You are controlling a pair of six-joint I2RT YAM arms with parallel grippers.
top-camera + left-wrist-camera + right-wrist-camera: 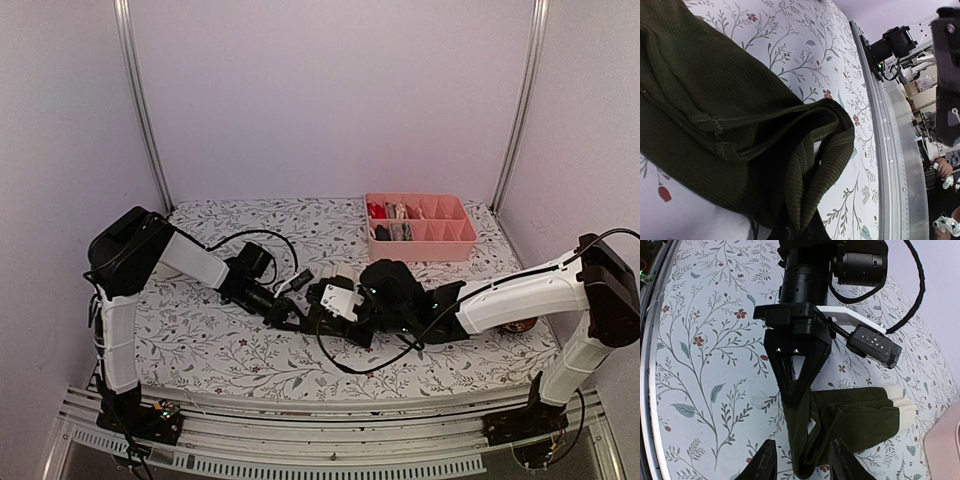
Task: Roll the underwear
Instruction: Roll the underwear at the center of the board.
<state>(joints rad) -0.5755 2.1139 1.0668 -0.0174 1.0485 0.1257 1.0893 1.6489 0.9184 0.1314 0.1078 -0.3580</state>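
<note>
I should move my open right gripper, which is at the fold's tip, further in and pinch the fold's middle [801,436] before my left gripper lets go, because the fold at the underwear's near end gapes.
The dark olive garment [855,425] lies folded on the flowered cloth, its near end bunched into a loose fold [810,165]. My left gripper [795,387] comes in from the left [298,316] and is shut on that end's edge. My right gripper [802,462] faces it from the right [330,322]. Its jaws stand apart astride the fold; one fingertip [765,460] is off the cloth, the other [840,460] over it. The olive garment's own whitish waistband shows at its far end. In the top view the arms hide most of the olive garment.
The pink divided tray [455,240] stands at the back right with rolled garments [390,222] in its left compartments; its corner shows in the right wrist view [945,450]. The metal rail [895,150] runs along the table's near edge. Black cables loop around both wrists.
</note>
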